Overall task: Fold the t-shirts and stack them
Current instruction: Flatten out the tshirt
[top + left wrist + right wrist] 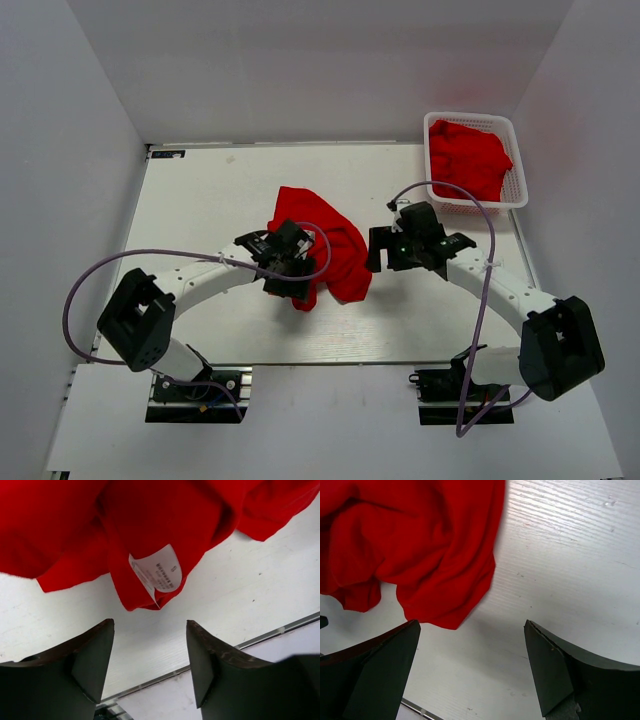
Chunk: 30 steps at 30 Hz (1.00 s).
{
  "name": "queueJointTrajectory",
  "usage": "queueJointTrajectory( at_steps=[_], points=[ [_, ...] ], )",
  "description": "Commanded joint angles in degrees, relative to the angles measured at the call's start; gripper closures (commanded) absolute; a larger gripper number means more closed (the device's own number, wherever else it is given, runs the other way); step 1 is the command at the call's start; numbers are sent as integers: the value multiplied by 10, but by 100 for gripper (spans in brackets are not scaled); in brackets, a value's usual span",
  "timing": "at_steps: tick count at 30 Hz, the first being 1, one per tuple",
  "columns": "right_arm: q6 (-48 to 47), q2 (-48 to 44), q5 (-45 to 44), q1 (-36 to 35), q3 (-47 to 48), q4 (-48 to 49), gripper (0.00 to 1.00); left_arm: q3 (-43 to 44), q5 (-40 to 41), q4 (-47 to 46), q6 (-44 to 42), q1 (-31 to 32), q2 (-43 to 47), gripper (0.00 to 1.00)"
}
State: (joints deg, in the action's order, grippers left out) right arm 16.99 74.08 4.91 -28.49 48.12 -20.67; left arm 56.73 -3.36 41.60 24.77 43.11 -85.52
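Observation:
Next, I close my right gripper on the near corner point(361, 296) point(453, 623) of the crumpled red t-shirt, the one that lies just ahead of its open fingers.
A crumpled red t-shirt point(335, 245) lies in the middle of the white table. My left gripper point(291, 270) hovers over its left lower part. In the left wrist view this gripper point(150, 623) is open with only table between the fingers. The t-shirt point(165, 520) and its white label point(157, 572) hang just beyond the tips. My right gripper point(381, 250) stands just right of the shirt. It is wide open point(472, 625) over bare table, with a corner of the shirt point(420, 545) ahead of its left finger. More red t-shirts point(468, 158) fill the basket.
A white lattice basket point(519, 172) stands at the table's back right corner. The table's near edge with a metal rail point(280, 630) shows close behind the left gripper. Grey walls enclose the table on three sides.

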Motion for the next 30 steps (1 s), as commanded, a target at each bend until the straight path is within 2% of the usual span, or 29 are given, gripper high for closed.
queueJointTrajectory(
  at_steps=[1,4,7,10,15,22,25,26,30],
  points=[
    [14,-13,12,-11,-6,30,10,-5,14,-45,18,7,17,31],
    [14,-14,10,-13,-6,29,10,-13,19,-57,23,7,3,33],
    [15,-17,6,-17,-10,32,10,-13,19,-71,23,7,3,42],
    [17,-12,3,-17,-10,26,10,-19,26,-86,23,13,-13,42],
    [11,-17,-7,-21,-7,14,10,-14,67,-52,40,13,-40,44],
    [1,-7,-17,-24,-2,-9,10,-15,96,-12,59,13,-22,44],
    [1,-5,-17,-24,0,-7,10,-31,74,-62,53,13,-4,44],
    [1,-2,-16,-24,0,-6,10,-37,44,-78,53,13,-4,44],
    [-1,4,-24,-25,10,-19,10,-43,5,-127,36,13,-25,47]
  ],
)
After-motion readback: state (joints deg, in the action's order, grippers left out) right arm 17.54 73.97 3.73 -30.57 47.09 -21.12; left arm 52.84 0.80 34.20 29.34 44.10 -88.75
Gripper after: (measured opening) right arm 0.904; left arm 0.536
